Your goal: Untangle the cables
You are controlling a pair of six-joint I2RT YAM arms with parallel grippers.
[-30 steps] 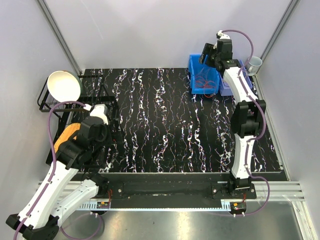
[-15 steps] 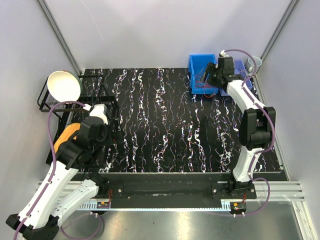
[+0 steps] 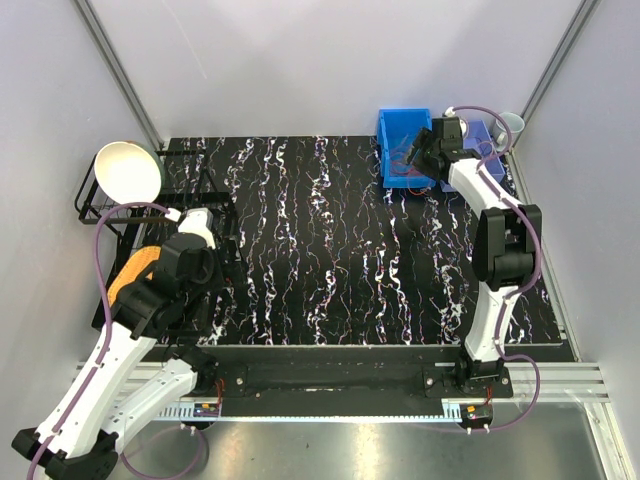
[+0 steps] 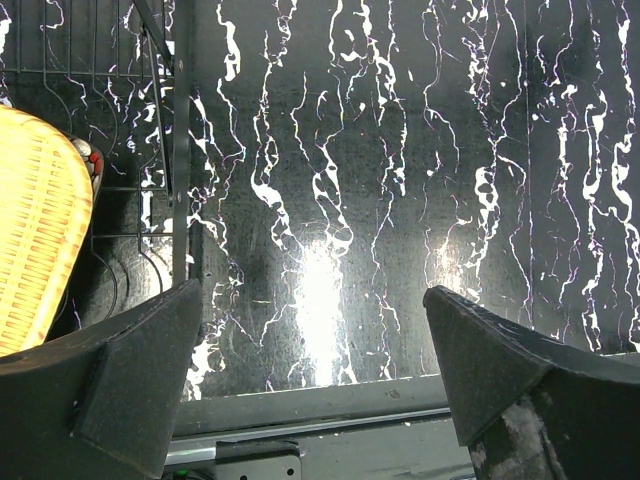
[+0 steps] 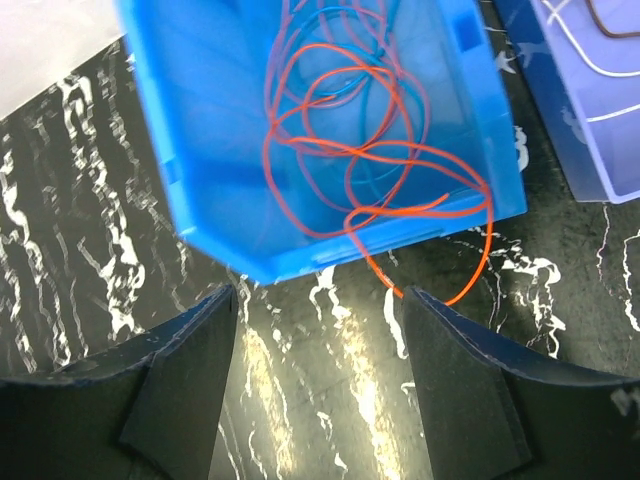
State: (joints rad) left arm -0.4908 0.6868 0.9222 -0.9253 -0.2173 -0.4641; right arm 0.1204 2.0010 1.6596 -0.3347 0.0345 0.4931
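Note:
The loop of the orange cable hangs over the blue bin's front edge, beyond the empty fingers of the robot's right gripper, so the robot should reach forward with it, grip that cable [image 5: 345, 150] and raise it.
The cables [image 5: 340, 150], thin orange, red and blue wires, lie tangled in a blue bin [image 5: 220, 130] at the table's far right [image 3: 392, 125]. One orange loop [image 5: 480, 260] hangs over the bin's front edge onto the table. My right gripper [image 5: 318, 300] is open and hovers just in front of that edge, holding nothing. It sits over the bin's near right part in the top view [image 3: 420, 152]. My left gripper [image 4: 315, 330] is wide open over bare table at the near left [image 3: 205, 272], far from the cables.
A pale bin [image 5: 600, 120] holding white and brown wires stands right of the blue one, with a grey cup [image 3: 510, 125] behind it. On the left a black wire rack [image 3: 100, 215] carries a white bowl [image 3: 128, 170], and a yellow woven piece [image 4: 35, 220] lies beside it.
My right gripper has come down from above the bin's far end to its near front edge. The left arm has not moved.

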